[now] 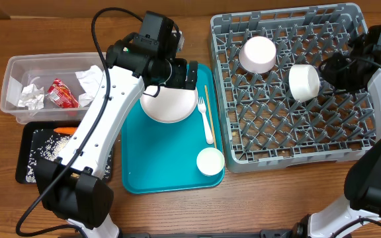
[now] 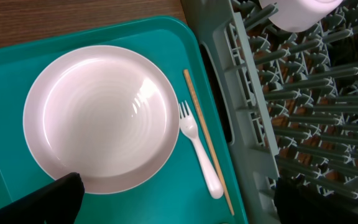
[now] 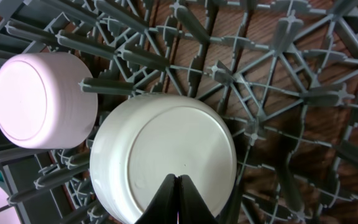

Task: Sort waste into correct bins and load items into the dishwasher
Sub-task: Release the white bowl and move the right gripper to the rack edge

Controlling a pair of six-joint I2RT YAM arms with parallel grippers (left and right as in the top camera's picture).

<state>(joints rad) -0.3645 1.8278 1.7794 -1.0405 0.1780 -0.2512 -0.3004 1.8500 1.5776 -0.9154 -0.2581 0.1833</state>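
Observation:
Next, my left gripper grips the small white cup's rim point(image 1: 199, 160) on the side that faces away from the grey dishwasher rack.
The white plate point(image 1: 169, 106) lies on the teal tray point(image 1: 137, 165), with the white fork point(image 1: 207, 122) and the wooden stick point(image 1: 210, 112) to its right and a small white cup point(image 1: 210, 161) near the tray's front. My left gripper point(image 1: 175, 74) hangs open and empty over the plate's point(image 2: 101, 118) far edge. In the grey dishwasher rack point(image 1: 296, 132), a pale-pink bowl point(image 1: 258, 54) and a white bowl point(image 1: 304, 82) lie upturned. My right gripper point(image 3: 178, 180) is shut and empty, over the white bowl's point(image 3: 163, 158) base.
The clear tub point(image 1: 18, 69) at the far left holds crumpled napkins point(image 1: 30, 96) and a red wrapper point(image 1: 63, 94). In front of it, the black tray point(image 1: 32, 135) holds beige crumbs point(image 1: 45, 151) and an orange carrot point(image 1: 65, 130). The rack's edge point(image 2: 229, 93) borders the teal tray.

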